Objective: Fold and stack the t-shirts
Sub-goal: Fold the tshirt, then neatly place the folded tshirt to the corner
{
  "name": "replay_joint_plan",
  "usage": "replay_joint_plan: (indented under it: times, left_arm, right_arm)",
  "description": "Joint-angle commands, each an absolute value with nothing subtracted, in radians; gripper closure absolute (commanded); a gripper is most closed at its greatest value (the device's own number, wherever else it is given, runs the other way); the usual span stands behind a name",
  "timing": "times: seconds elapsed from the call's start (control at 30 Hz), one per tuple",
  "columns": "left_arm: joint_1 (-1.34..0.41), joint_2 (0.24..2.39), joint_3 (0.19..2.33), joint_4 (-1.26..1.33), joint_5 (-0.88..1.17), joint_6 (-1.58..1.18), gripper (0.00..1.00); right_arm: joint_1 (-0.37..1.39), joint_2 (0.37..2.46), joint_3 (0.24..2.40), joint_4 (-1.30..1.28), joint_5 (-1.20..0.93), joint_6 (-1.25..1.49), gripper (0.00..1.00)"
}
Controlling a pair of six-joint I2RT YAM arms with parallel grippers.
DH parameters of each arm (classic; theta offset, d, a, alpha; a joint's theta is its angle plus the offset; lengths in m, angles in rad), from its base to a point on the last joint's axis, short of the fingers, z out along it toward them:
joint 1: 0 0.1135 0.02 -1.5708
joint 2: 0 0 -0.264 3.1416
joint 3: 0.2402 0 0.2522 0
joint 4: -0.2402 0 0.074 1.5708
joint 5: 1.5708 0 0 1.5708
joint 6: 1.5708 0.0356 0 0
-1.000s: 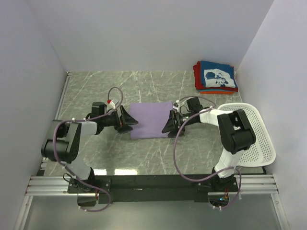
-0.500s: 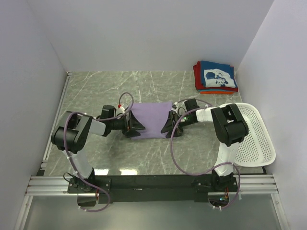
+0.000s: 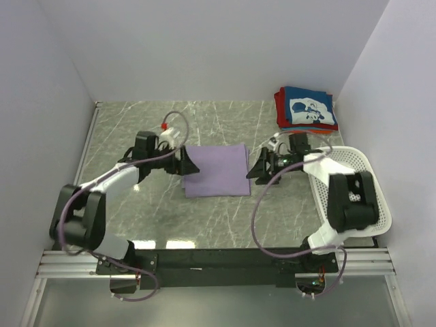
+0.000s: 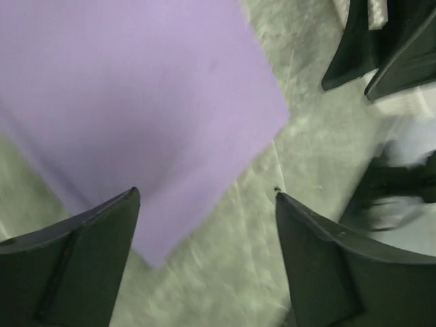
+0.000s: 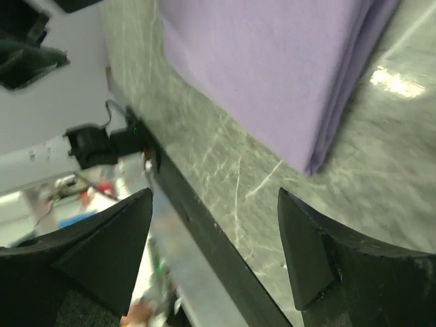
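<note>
The lavender t-shirt's folded layers meet close to the back corner. Next, my right gripper should take hold of the shirt by its basket-side edge (image 3: 248, 159) there.
A folded lavender t-shirt (image 3: 216, 170) lies flat at the middle of the table. It also fills the upper left of the left wrist view (image 4: 129, 102) and the top of the right wrist view (image 5: 272, 75). My left gripper (image 3: 189, 164) is open and empty at the shirt's left edge. My right gripper (image 3: 259, 167) is open and empty just right of the shirt, clear of it. A stack of folded t-shirts, navy with a white print (image 3: 310, 107) on top of red and orange ones, sits at the back right corner.
A white perforated basket (image 3: 371, 187) stands at the right, under the right arm. The walls enclose the table on three sides. The black front rail (image 5: 204, 238) shows in the right wrist view.
Both grippers have risen from the lavender shirt's side edges, and the right one has also drawn back slightly outward. The shirt still lies in about the same place.
</note>
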State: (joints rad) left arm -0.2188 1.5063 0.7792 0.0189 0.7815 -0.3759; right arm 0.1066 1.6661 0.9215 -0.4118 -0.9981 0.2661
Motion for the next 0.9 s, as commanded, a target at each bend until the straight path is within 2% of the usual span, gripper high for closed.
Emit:
replay_joint_plan:
  times: [0.0, 0.1, 0.13, 0.23, 0.33, 0.47, 0.53, 0.87]
  left_arm:
    - [-0.372, 1.373, 0.885, -0.092, 0.521, 0.013, 0.16]
    - [-0.518, 1.332, 0.884, -0.068, 0.378, 0.193, 0.3]
    - [-0.549, 1.33, 0.881, -0.057, 0.355, 0.227, 0.4]
    - [-0.691, 1.344, 0.868, 0.015, 0.25, 0.356, 0.5]
    - [-0.858, 1.417, 0.847, 0.133, 0.166, 0.465, 0.52]
    - [-0.971, 1.538, 0.859, 0.231, 0.086, 0.555, 0.59]
    - [-0.997, 1.581, 0.871, 0.258, 0.074, 0.584, 0.62]
    - [-1.045, 1.782, 0.948, 0.331, 0.08, 0.629, 0.63]
  right_arm:
    - [0.058, 1.465, 0.848, -0.266, -0.879, 0.406, 0.2]
    - [0.029, 1.407, 0.825, -0.227, -0.796, 0.457, 0.18]
    - [0.023, 1.399, 0.825, -0.224, -0.766, 0.465, 0.18]
    - [0.005, 1.4, 0.838, -0.238, -0.744, 0.485, 0.17]
    - [-0.049, 1.411, 0.83, -0.227, -0.764, 0.506, 0.16]
    - [-0.086, 1.425, 0.83, -0.233, -0.787, 0.517, 0.16]
    - [-0.112, 1.416, 0.812, -0.226, -0.811, 0.529, 0.16]
    - [-0.15, 1.428, 0.801, -0.187, -0.864, 0.555, 0.15]
